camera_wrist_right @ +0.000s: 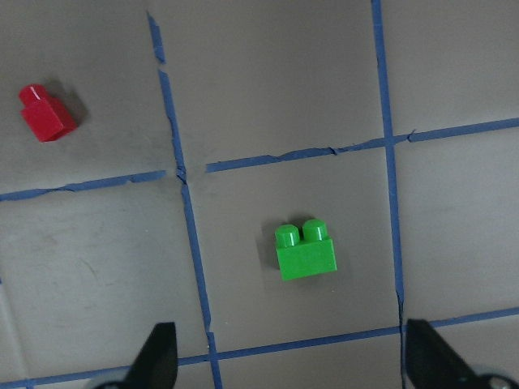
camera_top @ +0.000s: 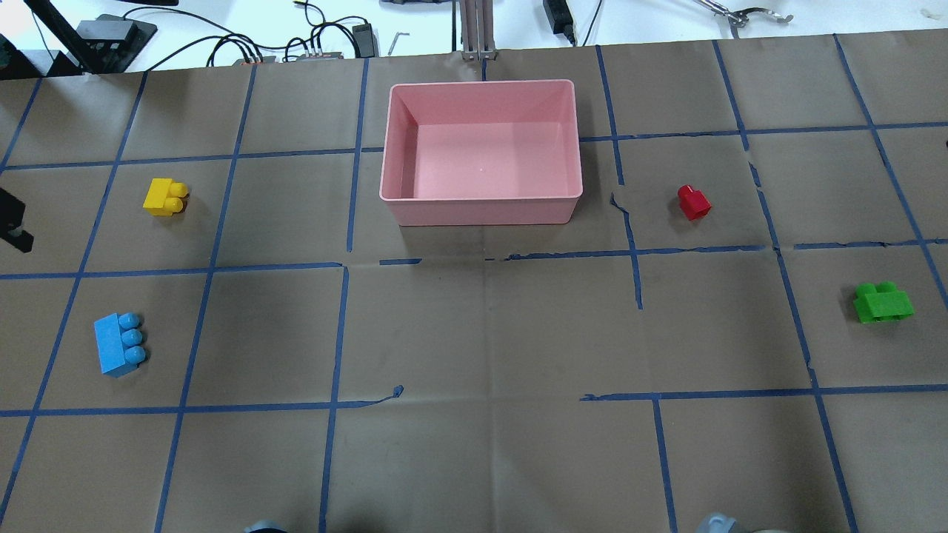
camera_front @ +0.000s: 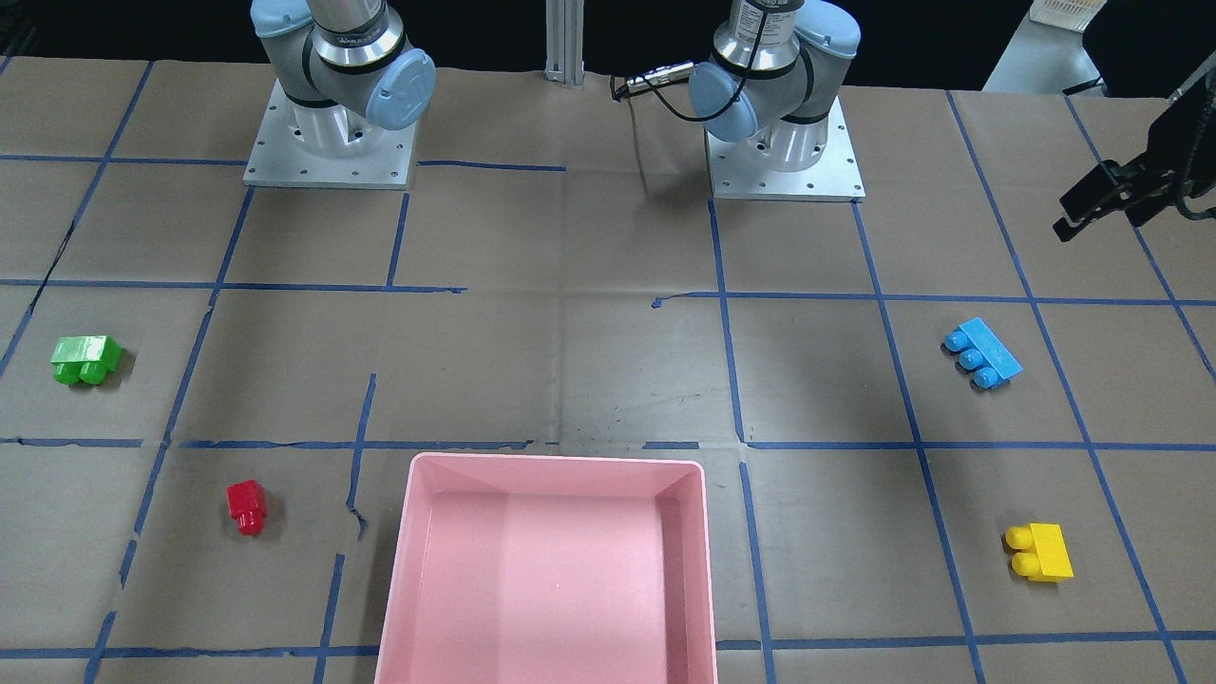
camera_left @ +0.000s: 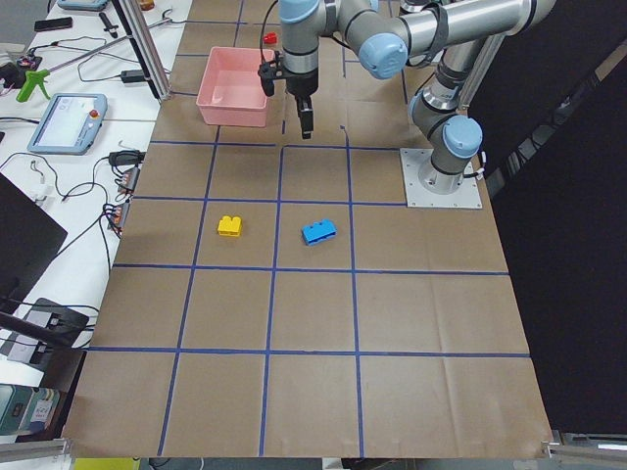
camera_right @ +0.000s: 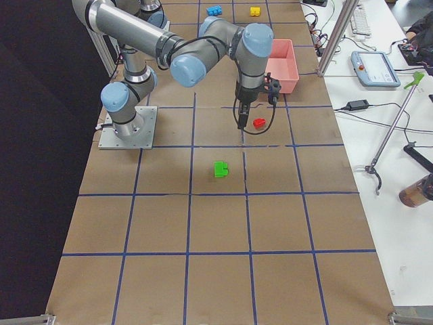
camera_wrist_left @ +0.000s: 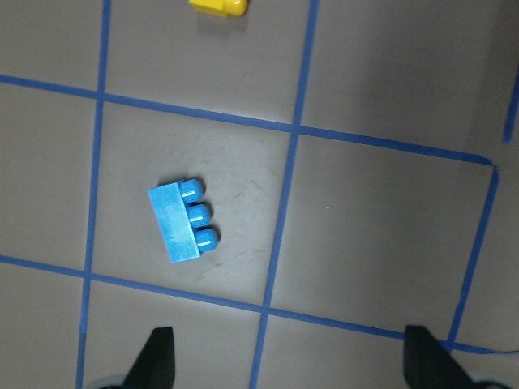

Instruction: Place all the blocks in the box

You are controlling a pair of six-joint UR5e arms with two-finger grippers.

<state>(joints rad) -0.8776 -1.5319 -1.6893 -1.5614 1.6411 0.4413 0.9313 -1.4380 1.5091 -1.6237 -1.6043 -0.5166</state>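
The body of the green block (camera_front: pixel 86 351) (camera_wrist_right: pixel 306 259) has ends beside the round studs. My right gripper goes down next and closes on it across those ends.
The pink box (camera_top: pixel 480 210) sits empty at the table's far middle. To the left lie the yellow block (camera_top: pixel 166 197) and the light blue block (camera_top: pixel 118 343). To the right lie the red block (camera_top: pixel 694 202) and the green block (camera_top: pixel 881 302). My left gripper (camera_wrist_left: pixel 292 361) is open and empty, high above the table, with the blue block (camera_wrist_left: pixel 183 220) below it and the yellow block (camera_wrist_left: pixel 217 6) at the top edge. My right gripper (camera_wrist_right: pixel 292 356) is open and empty, high above the green block (camera_wrist_right: pixel 306 251), with the red block (camera_wrist_right: pixel 47 113) to its upper left.
Brown paper with blue tape lines covers the table (camera_top: pixel 481 333). The two arm bases (camera_front: pixel 331 142) stand at the robot's side. Cables and tools lie beyond the far edge (camera_top: pixel 311 37).
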